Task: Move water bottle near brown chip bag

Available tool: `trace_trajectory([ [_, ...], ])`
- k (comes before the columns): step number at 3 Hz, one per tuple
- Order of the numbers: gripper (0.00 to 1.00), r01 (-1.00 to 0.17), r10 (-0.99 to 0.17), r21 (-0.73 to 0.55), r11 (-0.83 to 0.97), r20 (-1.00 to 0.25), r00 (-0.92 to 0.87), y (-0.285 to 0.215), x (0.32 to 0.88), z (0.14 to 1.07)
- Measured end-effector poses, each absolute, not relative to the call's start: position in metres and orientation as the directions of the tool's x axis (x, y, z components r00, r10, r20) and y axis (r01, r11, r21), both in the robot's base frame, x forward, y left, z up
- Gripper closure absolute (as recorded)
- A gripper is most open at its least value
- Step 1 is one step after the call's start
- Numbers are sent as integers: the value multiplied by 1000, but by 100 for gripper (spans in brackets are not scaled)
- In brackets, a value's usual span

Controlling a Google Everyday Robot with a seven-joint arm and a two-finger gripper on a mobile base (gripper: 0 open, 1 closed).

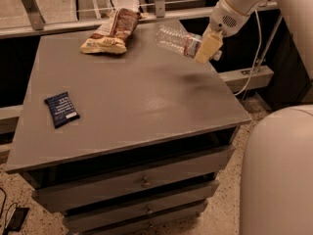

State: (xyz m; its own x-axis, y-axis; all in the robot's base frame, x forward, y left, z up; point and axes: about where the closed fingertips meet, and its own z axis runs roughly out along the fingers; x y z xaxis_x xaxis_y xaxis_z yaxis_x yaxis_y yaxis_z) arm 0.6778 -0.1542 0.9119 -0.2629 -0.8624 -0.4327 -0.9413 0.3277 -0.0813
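I should release the water bottle on the grey cabinet top beside the brown chip bag (152, 42), near the back rail.
The water bottle (177, 40) is a clear ribbed bottle with a red and blue label, held on its side in the air above the back right of the grey cabinet top (132, 97). My gripper (207, 48) is shut on its cap end. The bottle's base points left towards the brown chip bag (112, 32), which lies at the back of the top, dark brown at its far end and tan-yellow at its near end. The bottle is a short way right of the bag.
A small flat dark blue packet (61, 109) lies near the left edge of the top. The cabinet has drawers (142, 182) below. A metal rail (146, 6) runs behind the top. A white rounded robot body (279, 175) fills the lower right.
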Motion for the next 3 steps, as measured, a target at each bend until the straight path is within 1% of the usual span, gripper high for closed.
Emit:
trace_trajectory([
  [1, 100, -936, -854, -78, 343, -440, -276, -152, 683, 908],
  [3, 100, -864, -817, -92, 495, -388, -426, -134, 738, 887],
])
